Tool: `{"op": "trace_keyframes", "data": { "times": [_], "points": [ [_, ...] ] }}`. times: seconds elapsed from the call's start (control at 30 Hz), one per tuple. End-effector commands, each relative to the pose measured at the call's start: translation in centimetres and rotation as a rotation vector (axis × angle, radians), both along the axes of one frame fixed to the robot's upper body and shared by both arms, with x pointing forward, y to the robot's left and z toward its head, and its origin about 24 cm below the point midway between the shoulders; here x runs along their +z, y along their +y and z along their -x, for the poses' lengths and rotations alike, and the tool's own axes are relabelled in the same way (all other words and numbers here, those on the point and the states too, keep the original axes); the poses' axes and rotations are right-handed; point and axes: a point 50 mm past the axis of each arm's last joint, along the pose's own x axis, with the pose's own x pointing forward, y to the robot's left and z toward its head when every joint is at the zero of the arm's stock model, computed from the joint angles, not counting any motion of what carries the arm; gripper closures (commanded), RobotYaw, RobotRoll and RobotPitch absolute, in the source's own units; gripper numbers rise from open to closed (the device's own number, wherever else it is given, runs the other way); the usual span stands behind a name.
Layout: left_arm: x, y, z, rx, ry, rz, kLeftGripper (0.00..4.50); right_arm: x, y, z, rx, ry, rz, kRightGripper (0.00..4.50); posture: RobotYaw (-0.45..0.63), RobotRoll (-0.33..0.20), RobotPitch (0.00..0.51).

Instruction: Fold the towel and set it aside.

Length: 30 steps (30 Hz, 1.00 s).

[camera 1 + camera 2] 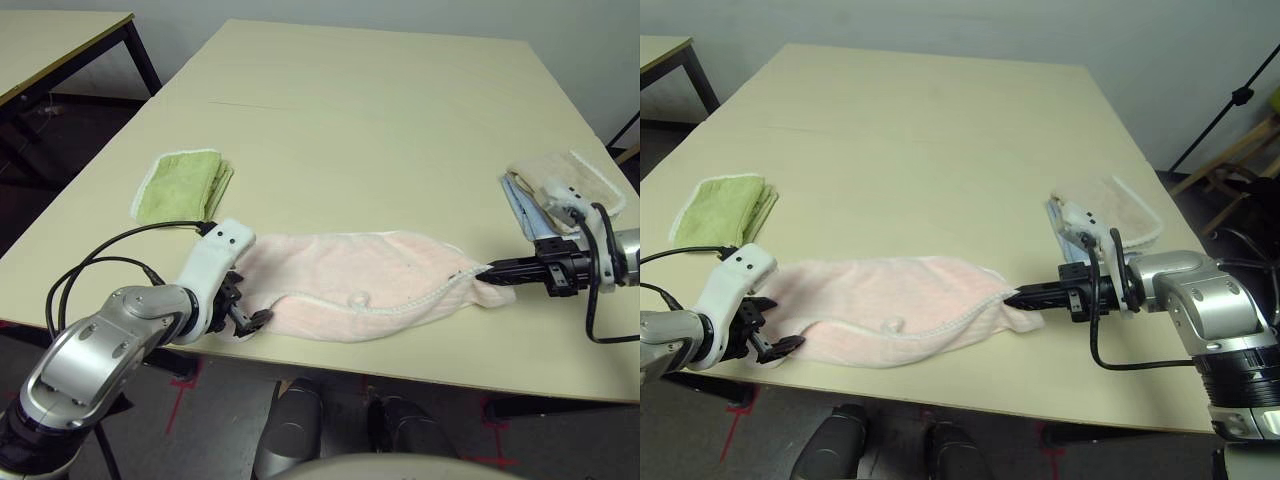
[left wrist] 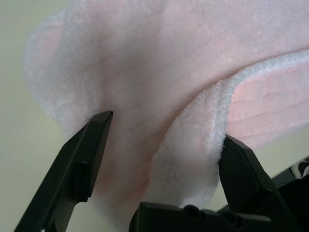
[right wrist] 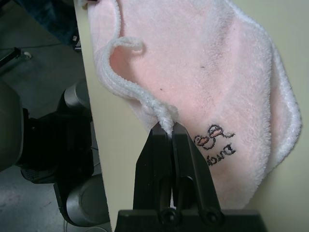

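Note:
Next, my left gripper pinches its other corner (image 2: 193, 176) and pulls the white piping tight, because only my right gripper holds the piping and it sags along the towel.
The pale pink towel (image 1: 360, 280) lies bunched lengthwise along the table's front edge, its white piped edging (image 3: 140, 94) curling across it and a dark embroidered mark (image 3: 215, 142) near one end. My right gripper (image 1: 487, 268) is shut on the piping at the towel's right end, and the pinch shows close up in the right wrist view (image 3: 167, 126). My left gripper (image 1: 252, 320) is open at the towel's left end. Its black fingers (image 2: 91, 140) stand on either side of a fold of the fabric (image 2: 188, 159).
A folded green towel (image 1: 185, 185) lies at the left of the table. Stacked beige (image 1: 570, 175) and light-blue (image 1: 525, 210) towels sit at the right, just behind my right forearm. The table's front edge (image 1: 400, 375) runs close below the pink towel. Another table (image 1: 50, 40) stands far left.

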Motion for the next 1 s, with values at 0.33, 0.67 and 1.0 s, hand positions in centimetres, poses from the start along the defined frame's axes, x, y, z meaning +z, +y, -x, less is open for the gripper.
{"op": "trace_keyframes", "data": {
  "times": [0.33, 0.67, 1.0],
  "points": [
    [-0.3, -1.1, 1.1, -0.011, 0.082, 0.094, 0.21, 0.4, -0.2, 0.1, 0.002, 0.009, -0.016, 4.5, 0.21, 0.0, 0.15],
    [-1.0, -1.1, 1.2, 0.024, 0.064, 0.059, 2.13, 0.7, -0.2, 0.1, 0.003, 0.006, -0.013, 4.5, 0.22, 0.0, 0.15],
    [1.3, -0.7, -0.6, 0.003, 0.001, 0.122, 4.49, 1.1, -0.6, -0.1, -0.01, -0.006, -0.008, 4.5, 0.21, 0.0, 0.151]
  ]
}}
